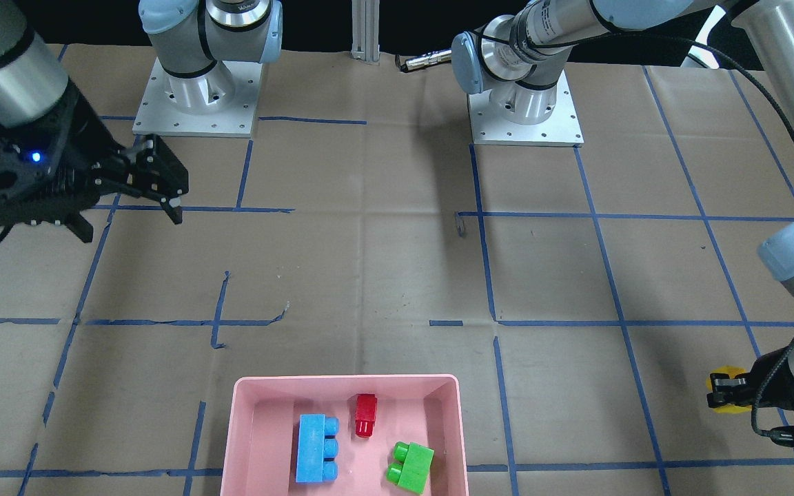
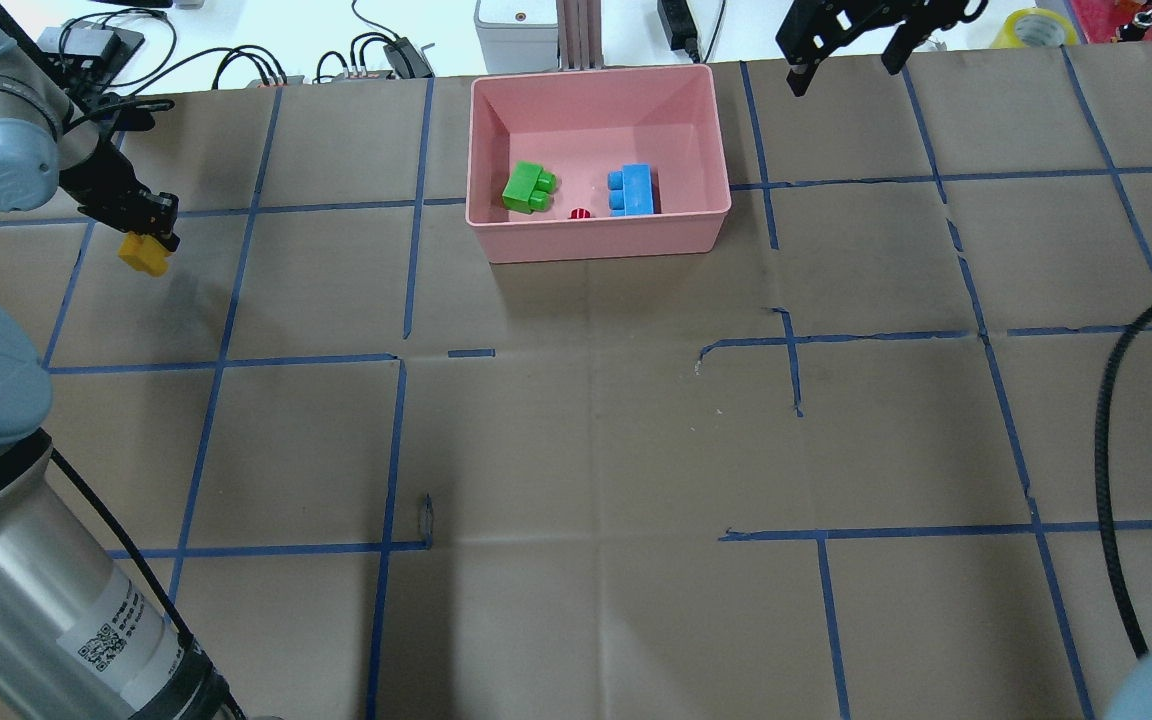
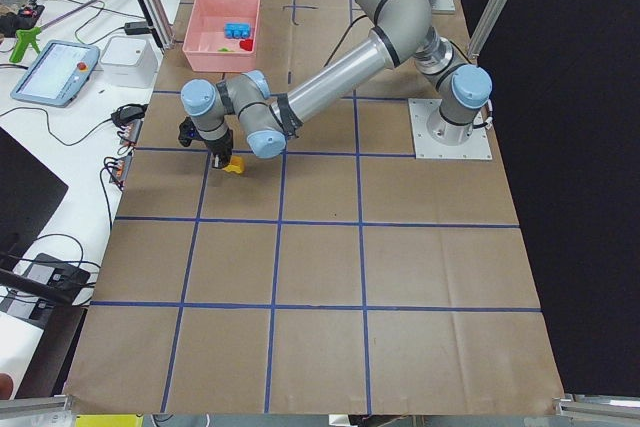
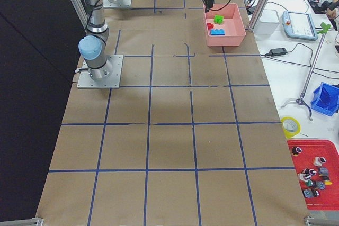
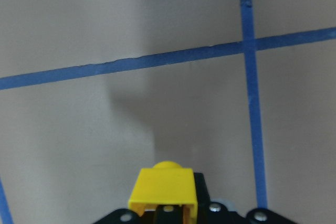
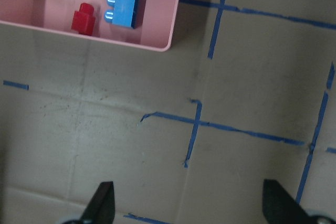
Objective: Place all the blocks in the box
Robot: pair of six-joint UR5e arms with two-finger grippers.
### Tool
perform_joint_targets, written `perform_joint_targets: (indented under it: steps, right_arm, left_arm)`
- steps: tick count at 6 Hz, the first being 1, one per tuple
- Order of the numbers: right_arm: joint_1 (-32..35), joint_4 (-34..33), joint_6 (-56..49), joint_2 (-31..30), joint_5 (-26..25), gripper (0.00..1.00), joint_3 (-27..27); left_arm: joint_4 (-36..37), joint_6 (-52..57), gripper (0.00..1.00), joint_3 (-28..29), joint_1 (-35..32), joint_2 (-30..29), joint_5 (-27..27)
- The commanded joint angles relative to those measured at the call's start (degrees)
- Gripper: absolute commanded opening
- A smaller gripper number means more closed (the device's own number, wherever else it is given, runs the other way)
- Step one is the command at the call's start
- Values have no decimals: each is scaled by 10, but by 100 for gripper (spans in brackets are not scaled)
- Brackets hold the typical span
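The robot's left gripper needs to let go of the yellow block in the pink box [image 1: 371,466], between the light-blue block and the green block. The yellow block is still held above the paper.
The pink box [image 2: 597,243] stands at the far middle of the table and holds the green block [image 2: 527,188], the tiny red block [image 2: 580,213] and the light-blue block [image 2: 633,190]. My left gripper [image 2: 148,232] is shut on the yellow block [image 2: 144,255], held above the paper well left of the box. The yellow block also shows in the left wrist view [image 5: 164,190] and the front view [image 1: 729,398]. My right gripper [image 2: 844,60] is open and empty, raised to the right of the box. Its fingers [image 6: 103,203] frame bare paper in the right wrist view, with the box [image 6: 157,27] at top left.
Brown paper with blue tape lines [image 2: 401,440] covers the table. A roll of yellow tape [image 2: 1034,27], cables and a white device [image 2: 516,35] lie beyond the far edge. The arm bases [image 1: 197,96] sit on the robot's side.
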Motion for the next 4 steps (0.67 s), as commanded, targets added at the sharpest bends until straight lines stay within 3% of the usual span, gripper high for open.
perform_joint_targets:
  steps: [1, 2, 4]
  right_arm:
    - [0, -2, 11, -82, -11, 100, 146]
    - [3, -9, 14, -92, -38, 100, 165]
    - [18, -7, 78, -87, -81, 100, 175]
  left_arm:
    - [-99, -111, 0, 84, -78, 23, 2]
    - [-159, -200, 0, 154, -131, 16, -1]
    - [-170, -374, 0, 194, -258, -4, -7]
